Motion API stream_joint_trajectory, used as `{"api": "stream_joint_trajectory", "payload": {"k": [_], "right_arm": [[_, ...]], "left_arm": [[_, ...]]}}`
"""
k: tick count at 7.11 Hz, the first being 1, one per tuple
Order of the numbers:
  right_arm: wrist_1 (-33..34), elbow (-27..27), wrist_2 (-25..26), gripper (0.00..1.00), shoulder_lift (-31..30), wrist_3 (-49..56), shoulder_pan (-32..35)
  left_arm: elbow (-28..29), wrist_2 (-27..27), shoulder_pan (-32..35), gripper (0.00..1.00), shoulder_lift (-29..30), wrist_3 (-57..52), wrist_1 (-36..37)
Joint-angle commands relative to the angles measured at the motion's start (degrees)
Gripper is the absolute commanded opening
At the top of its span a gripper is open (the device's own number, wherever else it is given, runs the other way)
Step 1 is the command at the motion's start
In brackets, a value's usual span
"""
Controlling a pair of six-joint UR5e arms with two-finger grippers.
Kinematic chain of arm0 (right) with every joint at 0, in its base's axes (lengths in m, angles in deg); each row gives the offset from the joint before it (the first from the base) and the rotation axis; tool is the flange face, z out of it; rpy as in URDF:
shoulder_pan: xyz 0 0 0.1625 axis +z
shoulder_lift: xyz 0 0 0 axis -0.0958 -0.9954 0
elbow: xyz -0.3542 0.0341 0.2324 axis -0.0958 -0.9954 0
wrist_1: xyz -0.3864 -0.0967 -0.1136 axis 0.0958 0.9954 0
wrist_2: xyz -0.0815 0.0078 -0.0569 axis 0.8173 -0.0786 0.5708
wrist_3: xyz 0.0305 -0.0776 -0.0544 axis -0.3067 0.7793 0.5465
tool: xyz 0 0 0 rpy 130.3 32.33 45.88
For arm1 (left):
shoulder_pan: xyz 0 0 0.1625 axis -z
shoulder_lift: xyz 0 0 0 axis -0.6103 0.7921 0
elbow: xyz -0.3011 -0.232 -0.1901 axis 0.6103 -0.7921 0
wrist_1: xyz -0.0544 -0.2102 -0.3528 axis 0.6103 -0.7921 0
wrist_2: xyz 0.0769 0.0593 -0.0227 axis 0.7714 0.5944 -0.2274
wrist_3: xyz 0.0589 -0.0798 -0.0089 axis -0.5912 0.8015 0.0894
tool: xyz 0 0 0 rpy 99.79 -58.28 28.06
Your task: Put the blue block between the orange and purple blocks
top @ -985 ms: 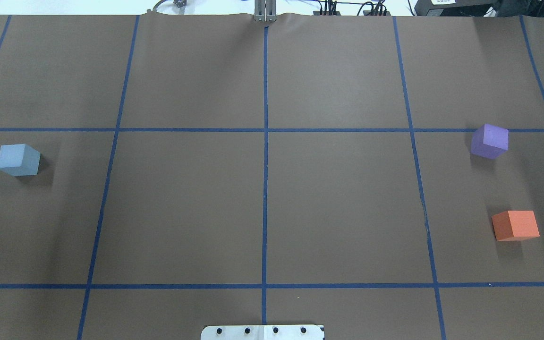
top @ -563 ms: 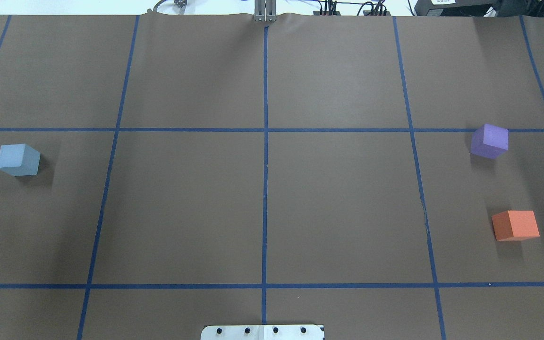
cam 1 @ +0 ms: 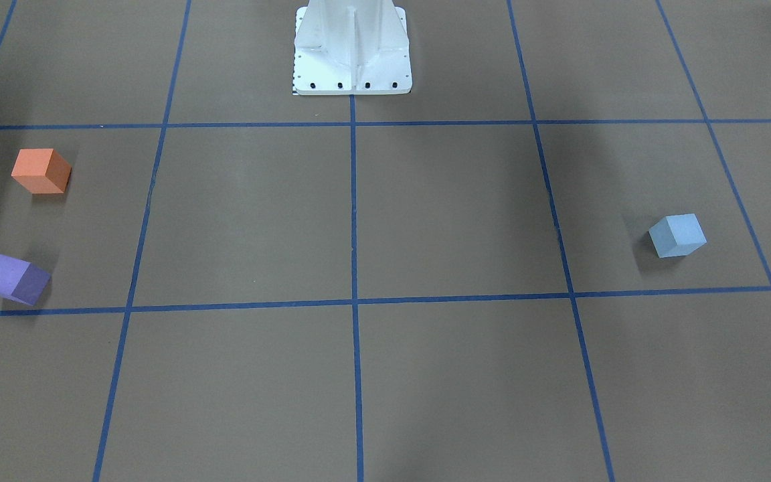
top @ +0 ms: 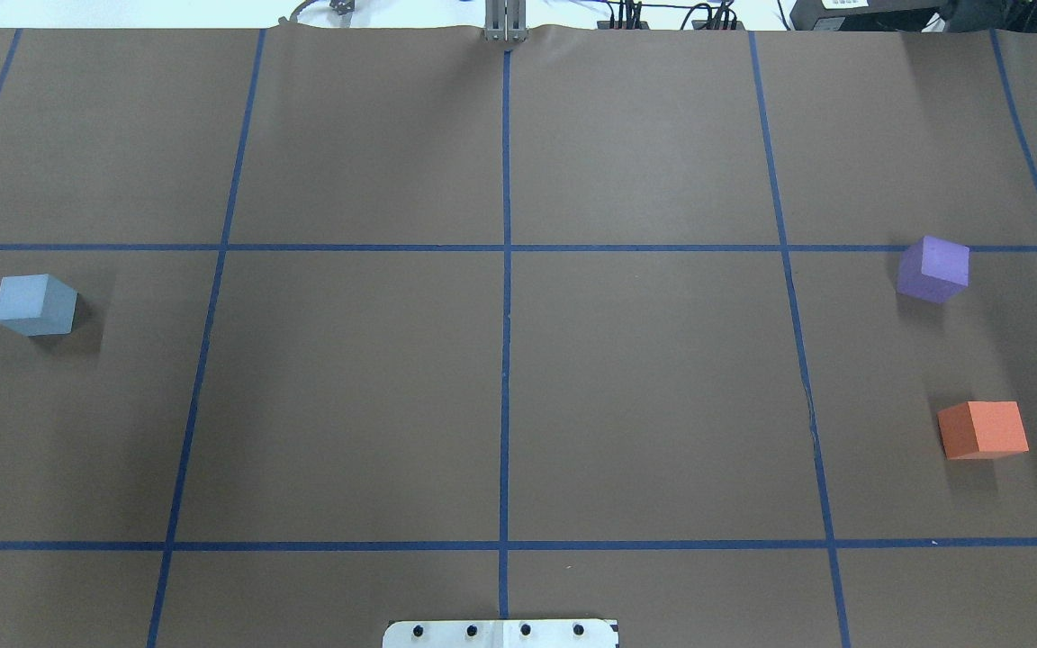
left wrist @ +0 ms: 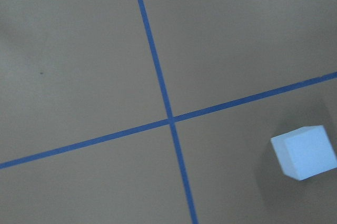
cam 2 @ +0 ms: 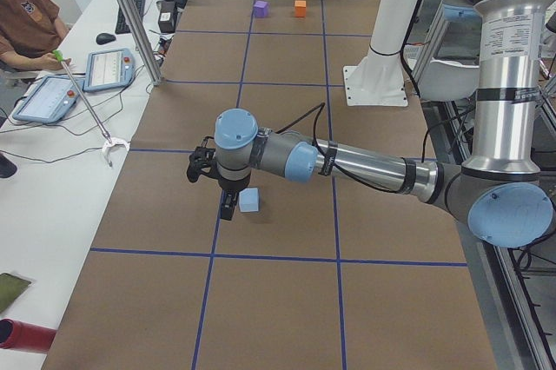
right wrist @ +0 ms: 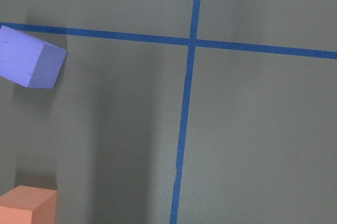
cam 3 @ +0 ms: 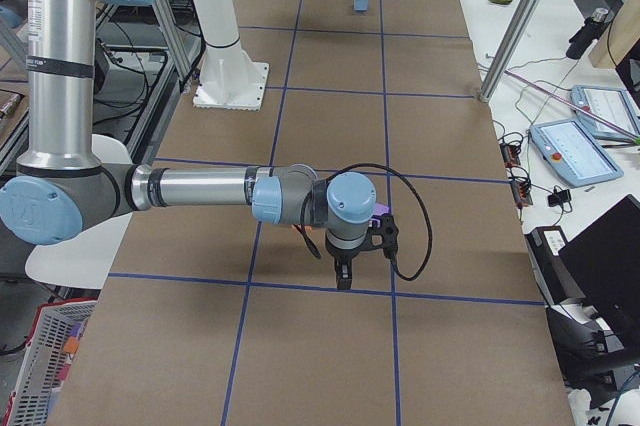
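I need to next move my left gripper to the blue block's top part (cam 1: 680, 227) (left wrist: 307, 150) and close it there, because this block belongs between the orange and purple blocks.
The blue block (top: 35, 304) sits on the brown table at the robot's far left; it also shows in the front view (cam 1: 677, 235) and the left wrist view (left wrist: 305, 152). The purple block (top: 933, 268) and the orange block (top: 983, 429) sit apart at the far right, with a bare gap between them. My left gripper (cam 2: 224, 205) hangs just beside the blue block (cam 2: 249, 201), seen only in the left side view. My right gripper (cam 3: 343, 274) hovers by the purple block (cam 3: 380, 214), seen only in the right side view. I cannot tell whether either gripper is open or shut.
Blue tape lines divide the table into a grid. The robot's white base plate (cam 1: 352, 73) stands at the middle of the near edge. An operator's desk with tablets (cam 2: 109, 69) and a metal post (cam 2: 130, 14) flank the table's far side.
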Motion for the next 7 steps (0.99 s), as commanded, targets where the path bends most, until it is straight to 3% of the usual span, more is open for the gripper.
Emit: {"api": "stream_joint_trajectory", "payload": {"k": [1,3,5,7], "right_arm": [[0.1,0.9,0.2,1.00,0.8,0.1,0.0],[0.1,0.6,-0.1,1.00,0.9,0.1,0.0],[0.2,0.4,-0.1,1.00,0.5,0.0,0.0],[0.1,0.4,-0.1,1.00,0.8,-0.1,0.0]], "left_arm": [[-0.3,3.2,-9.6,1.00,-0.5,20.1,-7.0],[0.5,12.8,-19.2,1.00,-0.6,30.5,-11.9],[1.7,18.9,-26.2,1.00,-0.4,33.3,-12.4],[6.7,20.5,-27.7,1.00,0.2,32.7,-17.6]]}}
